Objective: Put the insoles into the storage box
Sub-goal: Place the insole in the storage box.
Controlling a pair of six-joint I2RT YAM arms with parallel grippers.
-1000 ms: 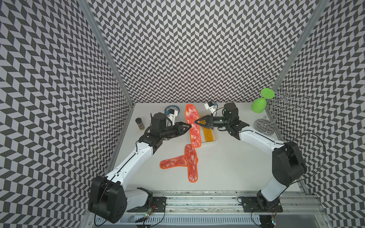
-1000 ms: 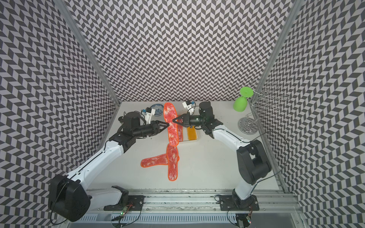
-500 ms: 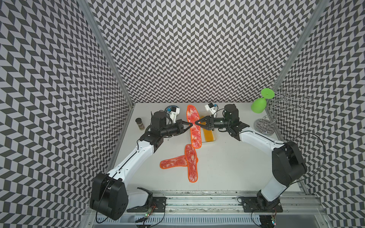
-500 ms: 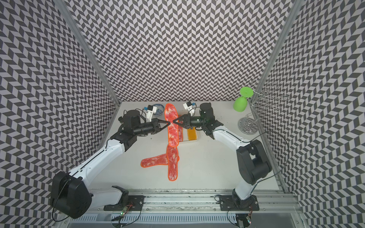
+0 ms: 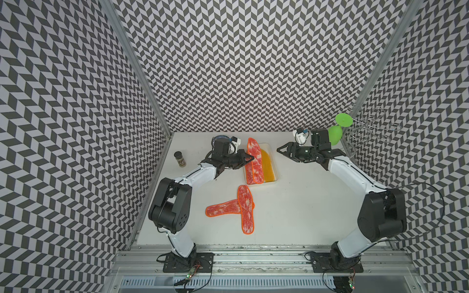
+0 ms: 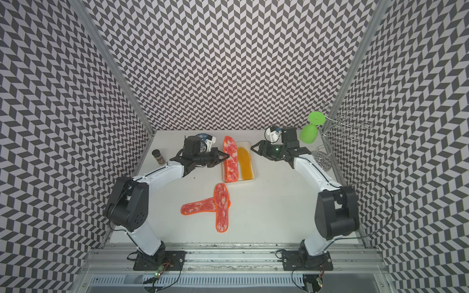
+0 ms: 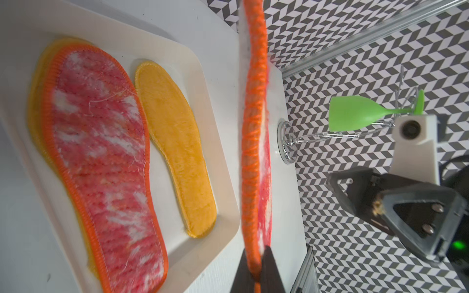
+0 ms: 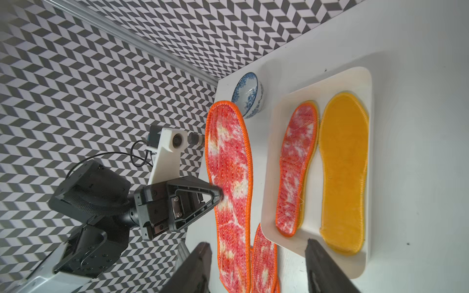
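Observation:
Next, my left gripper lets go of the mottled red-pink insole on top of the uncovered yellow insole [image 5: 266,165] [image 7: 178,149] that is in the storage box.
My left gripper [image 5: 251,158] [image 7: 256,269] is shut on the long edge of a mottled red-pink insole [image 5: 255,162] [image 6: 232,157] [image 7: 253,126] [image 8: 228,177], holding it over the left side of the white storage box [image 5: 275,177] [image 6: 255,175] [image 8: 369,101]. In the box, another mottled insole [image 7: 101,165] [image 8: 297,165] lies on top of a yellow one, beside a second yellow insole [image 5: 267,167] [image 7: 177,152] [image 8: 342,172]. Two more mottled insoles [image 5: 223,210] [image 5: 246,208] lie crossed on the table in front of the box. My right gripper [image 5: 279,149] [image 6: 252,148] [image 8: 258,253] is open and empty, off to the right of the box.
A blue-and-white bowl [image 6: 203,138] [image 8: 247,93] stands behind the left wrist. A small pepper jar [image 5: 180,159] is near the left wall. A green goblet [image 5: 337,132] hangs on a wire rack [image 5: 368,126] at the back right. Patterned walls close in three sides.
The left gripper closed on the insole's edge. The right gripper let go of the insole, opened and pulled back to the right.

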